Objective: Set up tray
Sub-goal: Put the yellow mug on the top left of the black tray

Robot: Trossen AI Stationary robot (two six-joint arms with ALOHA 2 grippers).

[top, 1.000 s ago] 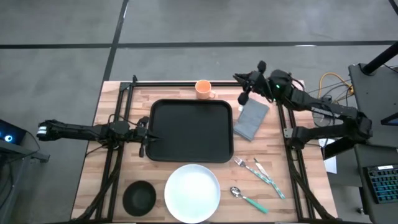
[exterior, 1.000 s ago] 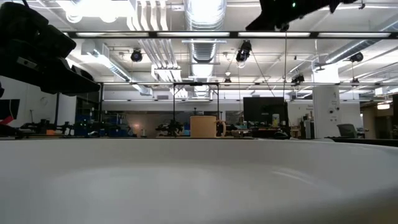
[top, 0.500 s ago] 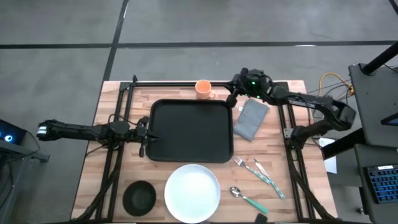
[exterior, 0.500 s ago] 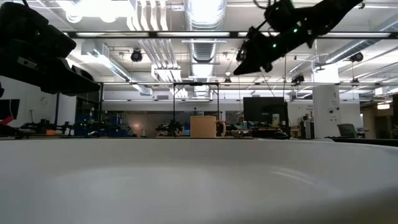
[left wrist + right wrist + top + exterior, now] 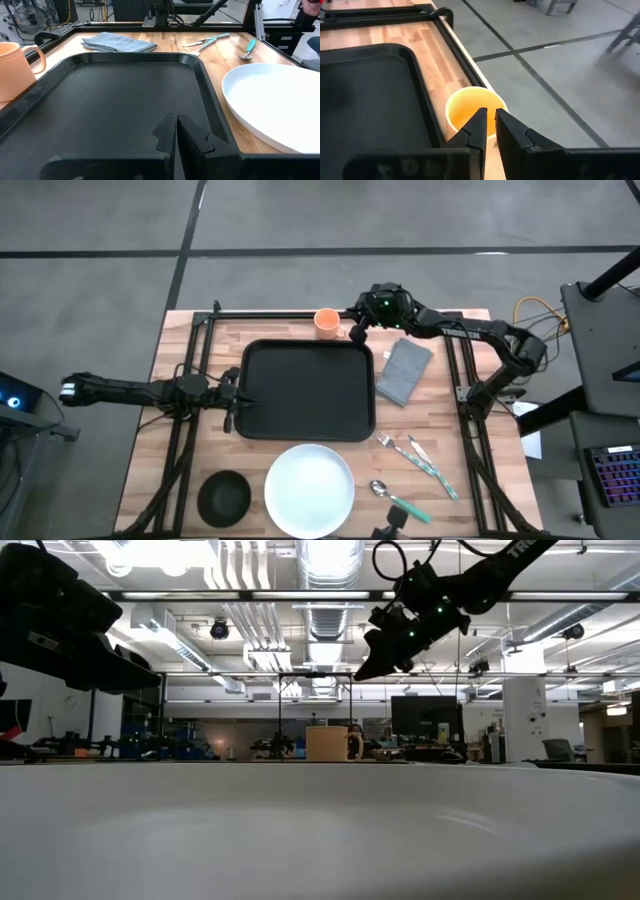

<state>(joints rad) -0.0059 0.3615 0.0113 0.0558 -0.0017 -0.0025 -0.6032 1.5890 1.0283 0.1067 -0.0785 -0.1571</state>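
Observation:
Next, I bring the fingers of my right gripper closed on the orange cup's handle [image 5: 341, 333], which is there beside the far edge of the black tray.
The black tray [image 5: 305, 390] lies flat in the middle of the table. An orange cup [image 5: 326, 322] stands upright just beyond the tray's far edge. My right gripper [image 5: 355, 332] hovers above and a little to the right of the cup, well clear of it in the low view [image 5: 362, 672]. Its fingers are shut to a thin slit with nothing between them, their tips over the cup's mouth [image 5: 465, 102] in the right wrist view. My left gripper [image 5: 240, 398] waits shut over the tray's left edge [image 5: 176, 117].
A white plate [image 5: 310, 488] and a small black bowl [image 5: 224, 497] sit at the near edge. A folded blue-grey napkin [image 5: 403, 370] lies right of the tray. A fork and knife [image 5: 420, 458] and a spoon [image 5: 398, 500] lie at the near right.
My right gripper has swept along the far edge toward the table's left and has come down, from above the napkin's far end to just beside the orange cup. It has tipped its fingers further downward. The gap between its fingers looks the same.

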